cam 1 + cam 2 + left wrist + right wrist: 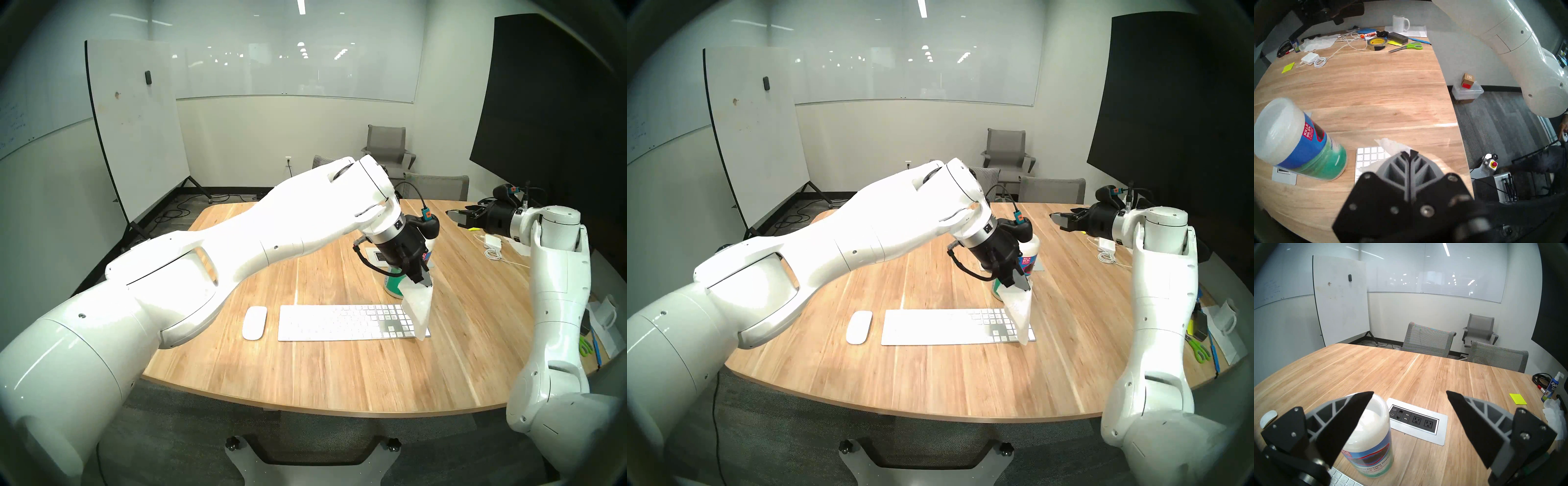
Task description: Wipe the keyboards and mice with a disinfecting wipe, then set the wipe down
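My left gripper needs to let go of the wipe on the table point(426, 304) point(1370, 140) between the canister and the number pad end of the keyboard.
A slim white keyboard point(342, 322) point(946, 327) lies near the table's front edge, with a glossy white mouse point(254, 322) point(859, 327) just to its left. My left gripper point(425, 281) point(1024, 285) point(1408, 152) hangs above the keyboard's right end, shut on the top of the white disinfecting wipe point(420, 310) point(1020, 315) point(1390, 147). The wipe droops in a long point whose tip reaches the number pad's right edge. My right gripper point(458, 219) point(1059, 220) point(1409, 394) hovers open over the back right of the table, holding nothing.
A blue-green wipes canister point(1299, 140) point(1371, 438) stands just behind the keyboard's right end, beside an outlet panel point(1418, 421). A power adapter with cable point(1310, 58), tape roll point(1377, 44), green scissors point(1407, 47), mug point(1400, 23) and papers crowd the table's right side.
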